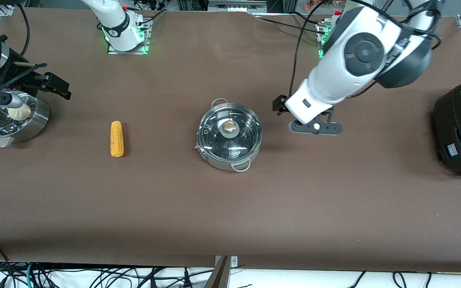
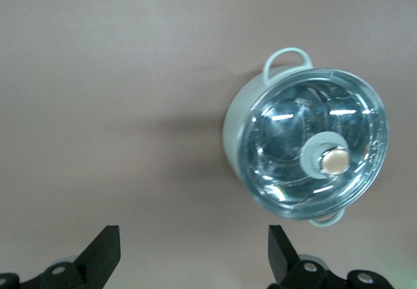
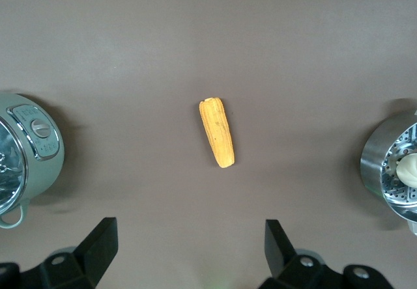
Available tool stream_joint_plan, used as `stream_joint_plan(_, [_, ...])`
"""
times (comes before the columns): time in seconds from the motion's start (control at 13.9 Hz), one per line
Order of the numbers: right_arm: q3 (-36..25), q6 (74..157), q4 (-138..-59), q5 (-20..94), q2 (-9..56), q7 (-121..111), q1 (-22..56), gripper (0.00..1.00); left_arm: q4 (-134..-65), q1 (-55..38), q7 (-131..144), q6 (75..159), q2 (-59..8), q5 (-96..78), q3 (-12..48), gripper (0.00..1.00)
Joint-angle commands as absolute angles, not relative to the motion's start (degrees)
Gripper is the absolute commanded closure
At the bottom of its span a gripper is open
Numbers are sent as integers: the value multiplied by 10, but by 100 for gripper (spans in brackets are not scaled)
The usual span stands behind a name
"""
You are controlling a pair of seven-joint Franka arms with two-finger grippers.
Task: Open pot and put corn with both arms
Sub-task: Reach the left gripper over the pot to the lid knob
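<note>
The lid has to come off the pale green pot, so my left gripper needs to next go to the glass lid's tan knob (image 1: 229, 126) (image 2: 335, 162) and close there.
The pale green pot (image 1: 230, 158) stands mid-table with its glass lid (image 1: 214, 140) and tan knob (image 1: 229, 127) on it. The corn (image 1: 117, 139) lies on the table toward the right arm's end. My left gripper (image 1: 281, 106) hangs over the table beside the pot, toward the left arm's end, mostly hidden by its own arm. In the left wrist view it (image 2: 193, 256) is open and empty, apart from the pot (image 2: 238, 123). My right gripper (image 1: 52, 85) is up over the steamer bowl. In the right wrist view it (image 3: 190, 250) is open and empty, above the corn (image 3: 217, 131).
A perforated steel steamer bowl (image 1: 38, 118) with a white bun (image 1: 19, 113) stands at the right arm's end. A big black cooker (image 1: 460, 128) stands at the left arm's end. The pot's side (image 3: 36, 165) and the steamer bowl (image 3: 378, 162) show in the right wrist view.
</note>
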State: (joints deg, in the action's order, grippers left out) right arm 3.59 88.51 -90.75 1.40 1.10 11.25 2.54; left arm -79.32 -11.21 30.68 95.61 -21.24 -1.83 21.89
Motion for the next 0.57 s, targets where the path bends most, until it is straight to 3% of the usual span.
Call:
stream_joint_plan(0.0, [49,861,-910,23,2,121,29,0,-770,-155,340,990,-258,25,214,0])
stream_joint_plan(0.5, [47,862,-909,23,4,120,27,0,-770,-224,461,1130,-340,81,214,0])
